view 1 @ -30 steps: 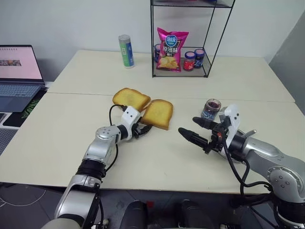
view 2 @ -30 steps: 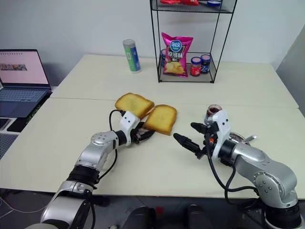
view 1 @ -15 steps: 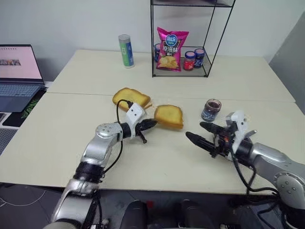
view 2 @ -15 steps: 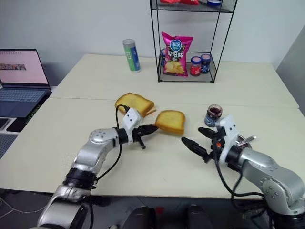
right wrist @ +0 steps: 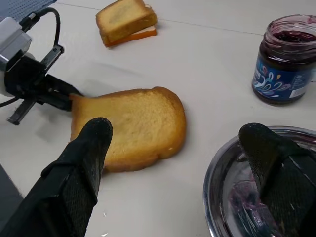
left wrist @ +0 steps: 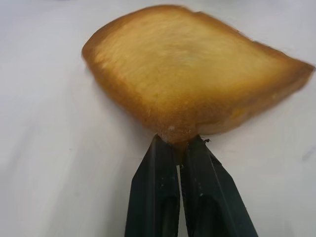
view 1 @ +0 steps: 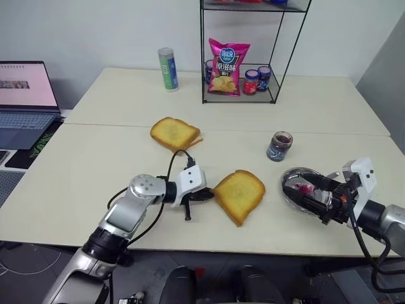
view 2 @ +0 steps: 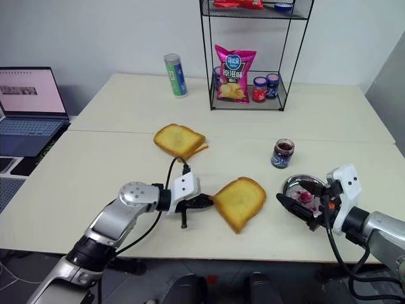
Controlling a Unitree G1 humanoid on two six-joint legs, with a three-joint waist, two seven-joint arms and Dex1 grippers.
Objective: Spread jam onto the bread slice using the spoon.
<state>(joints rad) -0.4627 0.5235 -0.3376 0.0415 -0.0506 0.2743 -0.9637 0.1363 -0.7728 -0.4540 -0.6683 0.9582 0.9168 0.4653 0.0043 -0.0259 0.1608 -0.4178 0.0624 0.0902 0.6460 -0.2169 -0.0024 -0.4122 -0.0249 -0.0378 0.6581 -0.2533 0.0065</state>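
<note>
Next, my right gripper reaches the spoon in the round steel dish and closes on the handle (view 1: pixel 333 175) of it, where it sticks out past the dish's rim.
The bread slice (view 1: pixel 239 195) is golden with a browner crust and lies on the table near its front middle. My left gripper (view 1: pixel 206 195) is shut on the slice's near-left corner, and the left wrist view shows both fingers (left wrist: pixel 153 197) pinching the crust of the bread slice (left wrist: pixel 192 74). My right gripper (view 2: pixel 297 199) is open, hanging over the round steel dish (view 1: pixel 290 179) at the right. Purple-red jam (right wrist: pixel 244 197) is smeared inside the dish. An open glass jar of jam (view 1: pixel 279 145) stands just behind it. The spoon is mostly hidden.
Another toast (view 1: pixel 174 132) lies behind the left arm. A wire rack (view 1: pixel 205 76) at the back holds a pink chips bag (view 1: pixel 229 57) and lidded jars (view 1: pixel 252 81). A green can (view 1: pixel 167 68) stands beside it. A laptop (view 1: pixel 25 95) sits at the far left.
My left gripper shut on the bread slice's corner and dragged it away from the other toast, toward the front and right. My right gripper drew back to the right, over the dish.
</note>
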